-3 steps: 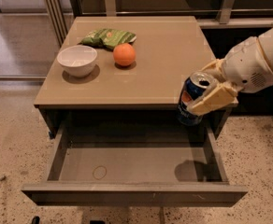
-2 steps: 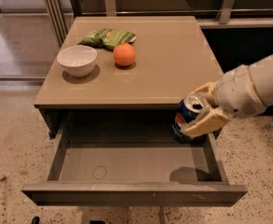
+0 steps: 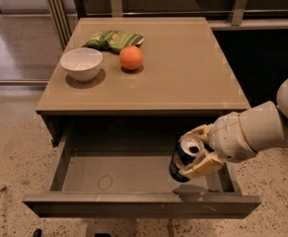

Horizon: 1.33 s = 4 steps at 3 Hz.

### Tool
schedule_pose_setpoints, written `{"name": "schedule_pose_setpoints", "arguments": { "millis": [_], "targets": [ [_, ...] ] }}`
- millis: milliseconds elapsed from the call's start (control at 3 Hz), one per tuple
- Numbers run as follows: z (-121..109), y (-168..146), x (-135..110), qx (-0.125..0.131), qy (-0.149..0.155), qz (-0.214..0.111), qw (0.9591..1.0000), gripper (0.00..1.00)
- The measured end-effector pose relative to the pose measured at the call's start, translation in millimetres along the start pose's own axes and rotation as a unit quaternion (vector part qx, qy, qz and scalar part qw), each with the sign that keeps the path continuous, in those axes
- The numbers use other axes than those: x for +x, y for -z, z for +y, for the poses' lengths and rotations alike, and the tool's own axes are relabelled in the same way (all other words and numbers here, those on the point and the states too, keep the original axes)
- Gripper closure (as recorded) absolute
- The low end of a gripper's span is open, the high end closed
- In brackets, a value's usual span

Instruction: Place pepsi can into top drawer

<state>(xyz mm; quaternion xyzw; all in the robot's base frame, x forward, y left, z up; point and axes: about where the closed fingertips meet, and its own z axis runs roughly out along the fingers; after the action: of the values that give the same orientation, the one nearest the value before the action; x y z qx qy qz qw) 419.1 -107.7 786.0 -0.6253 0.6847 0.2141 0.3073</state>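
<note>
My gripper needs to release the pepsi can on the drawer's grey bottom near its middle [image 3: 164,183], just behind the front panel.
The pepsi can [image 3: 182,159] is dark blue with a silver top and tilts to the right. My gripper [image 3: 197,153] is shut on it, one finger above and one below, holding it over the right part of the open top drawer [image 3: 134,174]. The drawer is pulled out from the tan table [image 3: 183,73], with a faint ring mark [image 3: 104,182] on its grey floor. My white arm [image 3: 262,127] reaches in from the right.
On the table top stand a white bowl [image 3: 81,63], an orange [image 3: 131,58] and a green snack bag [image 3: 113,38] at the back left. The drawer's front panel [image 3: 139,204] is nearest the camera. Speckled floor surrounds the table.
My gripper has carried the can down and to the left, from the table's front right edge to over the right part of the drawer.
</note>
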Motion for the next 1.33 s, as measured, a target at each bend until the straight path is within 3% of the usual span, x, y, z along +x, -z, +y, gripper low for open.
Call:
{"name": "schedule_pose_setpoints", "arguments": {
  "millis": [333, 1000, 1333],
  "targets": [
    [3, -12, 7, -0.002, 0.014, 0.01, 0.9998, 1.0],
    [-16, -69, 18, -0.004, 0.059, 0.01, 0.9982, 1.0],
    [-25, -96, 33, -0.009, 0.054, 0.018, 0.9983, 1.0]
  ]
}}
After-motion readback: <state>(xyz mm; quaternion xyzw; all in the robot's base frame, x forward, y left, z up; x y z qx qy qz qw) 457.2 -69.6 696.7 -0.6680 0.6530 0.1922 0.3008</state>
